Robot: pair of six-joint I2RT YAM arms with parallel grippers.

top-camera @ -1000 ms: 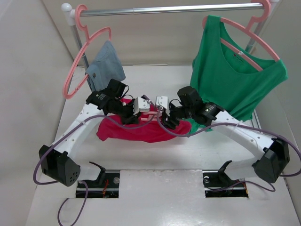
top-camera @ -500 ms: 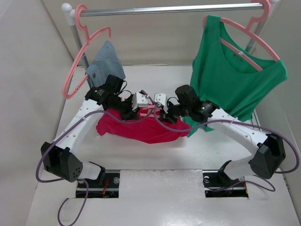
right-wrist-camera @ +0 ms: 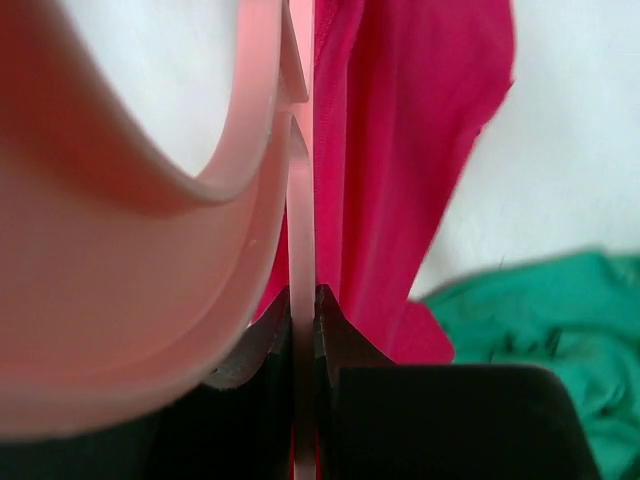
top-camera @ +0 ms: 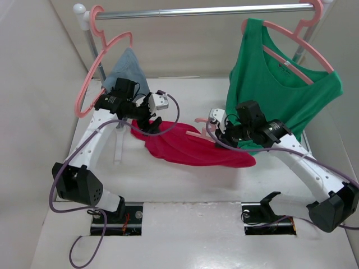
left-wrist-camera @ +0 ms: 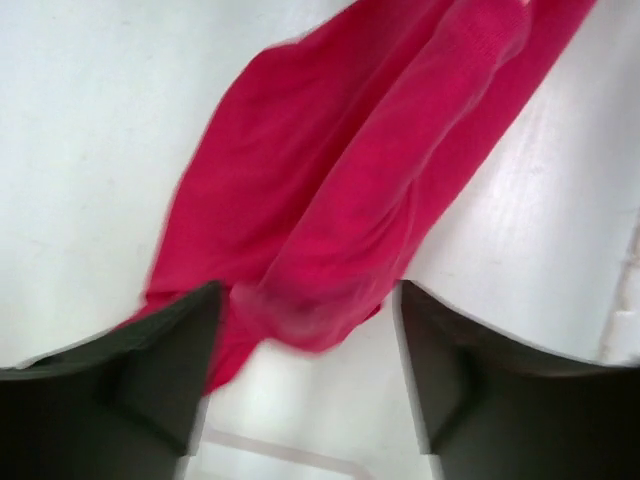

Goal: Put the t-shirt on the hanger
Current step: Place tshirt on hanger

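Observation:
I should pinch the t-shirt's end fold (left-wrist-camera: 318, 303) with my left gripper and pull it straight before hanging it, as the t-shirt lies bunched along the hanger with its end loose.
The crimson t-shirt (top-camera: 190, 148) hangs crumpled above the white table between the arms. A thin pink hanger (top-camera: 199, 120) pokes out of its right part, mostly hidden in the fabric. My right gripper (top-camera: 219, 138) is shut on a thin bar of the hanger (right-wrist-camera: 302, 200), with the t-shirt (right-wrist-camera: 400, 150) draped just beside it. My left gripper (top-camera: 148, 124) stands open over the shirt's left end. In the left wrist view a fold of the t-shirt (left-wrist-camera: 330, 200) reaches between the spread fingers (left-wrist-camera: 150, 370) without being pinched.
A rail (top-camera: 202, 10) runs across the back. A green top (top-camera: 280, 89) hangs on a pink hanger at its right, close behind my right arm. A blue-grey cloth (top-camera: 126, 73) hangs on another pink hanger (top-camera: 90, 89) at the left. Walls close in both sides.
My left gripper opened, let go of the t-shirt and drew back to the left. My right gripper shut on the hanger and moved right, taking the shirt's right part with it.

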